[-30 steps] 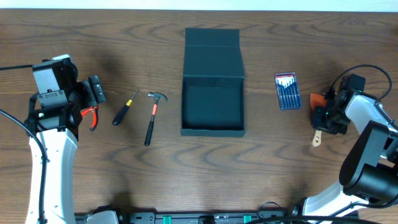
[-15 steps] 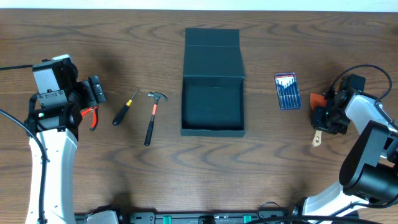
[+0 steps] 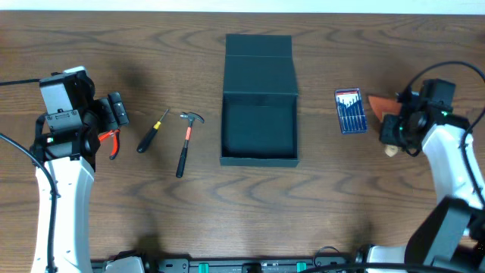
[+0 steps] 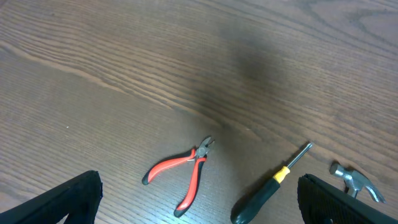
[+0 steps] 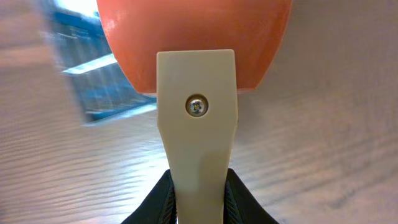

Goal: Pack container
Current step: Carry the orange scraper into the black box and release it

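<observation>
Next, I release the orange-bladed scraper from my right gripper in the middle of the open dark teal-black container's bottom [image 3: 261, 126].
The dark teal-black container [image 3: 259, 130] sits open at the table's middle, its flap lid folded back. My right gripper [image 3: 395, 130] is shut on the cream handle of an orange-bladed scraper [image 5: 196, 93], lifted off the table right of a blue screwdriver set [image 3: 350, 111], which also shows blurred in the right wrist view [image 5: 93, 81]. My left gripper [image 4: 198, 205] is open and empty above the red pliers [image 4: 184, 171] and the black-and-yellow screwdriver [image 4: 267, 190]. A hammer [image 3: 186, 140] lies between the screwdriver and the container.
The pliers [image 3: 112, 141], screwdriver [image 3: 151, 131] and hammer lie in a row left of the container. The hammer's head shows at the left wrist view's right edge [image 4: 351, 177]. Bare wooden tabletop [image 3: 258, 205] lies in front of the container.
My right gripper has lifted the scraper off the table and carried it up and slightly back. The left arm has not moved.
</observation>
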Controlling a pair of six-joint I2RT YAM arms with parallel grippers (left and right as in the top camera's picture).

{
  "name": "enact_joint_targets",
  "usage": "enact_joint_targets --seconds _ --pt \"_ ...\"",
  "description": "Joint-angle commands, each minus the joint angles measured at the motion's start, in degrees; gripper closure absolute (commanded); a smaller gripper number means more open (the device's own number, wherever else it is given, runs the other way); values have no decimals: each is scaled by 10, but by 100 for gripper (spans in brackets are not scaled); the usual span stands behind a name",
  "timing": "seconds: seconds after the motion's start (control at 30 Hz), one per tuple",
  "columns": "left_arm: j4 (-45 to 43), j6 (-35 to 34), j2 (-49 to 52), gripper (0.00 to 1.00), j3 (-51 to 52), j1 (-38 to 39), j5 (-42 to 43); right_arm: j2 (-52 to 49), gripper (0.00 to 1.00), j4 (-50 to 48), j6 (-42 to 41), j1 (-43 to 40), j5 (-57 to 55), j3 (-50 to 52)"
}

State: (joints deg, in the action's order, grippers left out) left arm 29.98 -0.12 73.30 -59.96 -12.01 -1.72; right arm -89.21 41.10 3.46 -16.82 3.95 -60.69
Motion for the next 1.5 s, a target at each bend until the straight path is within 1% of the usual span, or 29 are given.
enact_joint_targets --seconds 0.0,0.17,0.33,0.43,0.53,0.7,0.8,0.87,1.0,1.23,1.47 --pt "0 5 3 2 -6 -3 -1 46 99 -2 15 39 17 -5" --pt "0 5 3 2 -6 -3 -1 92 99 -2 20 109 27 -5" --pt "0 5 3 2 -6 -3 -1 123 99 -17 59 209 48 -5" --pt "0 5 3 1 -6 -3 -1 129 99 -39 93 274 80 -5" --pt "0 5 3 2 -6 -3 -1 128 99 -69 148 338 120 -5" --pt "0 5 3 2 -6 -3 -1 120 99 -143 216 421 128 -5" --pt "0 5 3 2 -6 -3 -1 104 99 -181 217 441 129 -5" --pt "0 5 3 2 -6 -3 -1 90 99 -189 217 443 129 -5" --pt "0 5 3 2 -6 -3 -1 54 99 -189 224 442 130 -5" --pt "0 5 3 2 -7 -3 -1 -23 99 -191 281 437 112 -5" --pt "0 5 3 2 -6 -3 0 -89 99 -185 301 419 111 -5"
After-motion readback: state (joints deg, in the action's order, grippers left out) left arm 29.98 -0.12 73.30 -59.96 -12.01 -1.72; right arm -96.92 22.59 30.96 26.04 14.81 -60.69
